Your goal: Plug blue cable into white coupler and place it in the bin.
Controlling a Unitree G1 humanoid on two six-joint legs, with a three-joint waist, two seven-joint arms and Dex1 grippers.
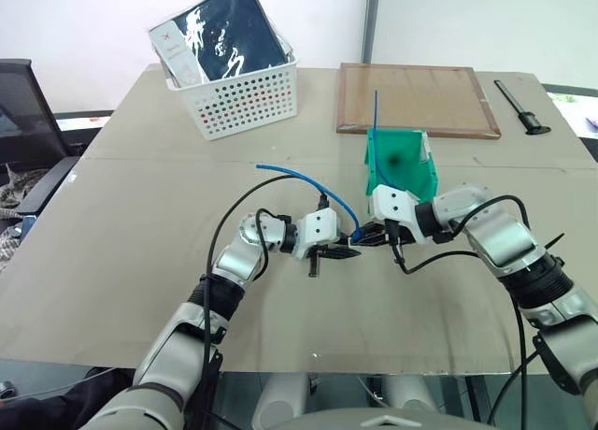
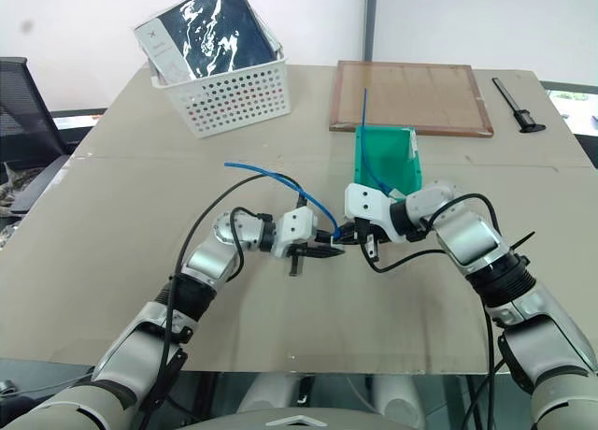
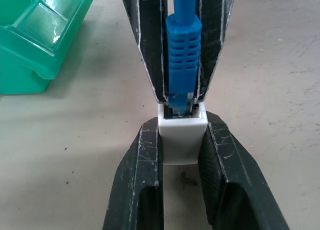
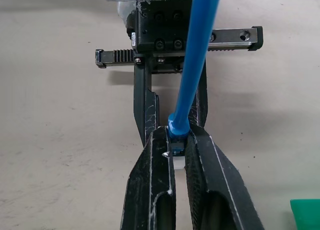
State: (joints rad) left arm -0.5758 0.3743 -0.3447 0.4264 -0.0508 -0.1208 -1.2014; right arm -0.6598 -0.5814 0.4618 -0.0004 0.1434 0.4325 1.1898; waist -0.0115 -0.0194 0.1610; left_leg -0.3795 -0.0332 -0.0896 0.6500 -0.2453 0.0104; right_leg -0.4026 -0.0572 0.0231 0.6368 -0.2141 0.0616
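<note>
The robot's left gripper will release the white coupler inside the green bin's near end [image 1: 405,179], beside the straight blue cable.
Low over the table's middle, my left gripper [image 3: 181,126] is shut on the white coupler [image 3: 181,140], socket facing my right gripper. My right gripper [image 4: 177,135] is shut on the blue cable [image 4: 197,55] at its ribbed blue boot [image 3: 183,65]. The clear plug's tip sits in the coupler's socket mouth. In the head views the two grippers meet tip to tip, left gripper [image 1: 344,253] and right gripper [image 1: 367,234]. The cable [image 1: 308,180] arcs up and back to the left from there. The green bin [image 1: 411,182] stands just behind my right gripper, open side up.
A straight blue cable [image 1: 377,121] sticks up out of the bin. A white perforated basket [image 1: 245,101] with dark packets stands at the back left. A wooden board [image 1: 416,98] lies behind the bin, a black tool [image 1: 519,107] to its right.
</note>
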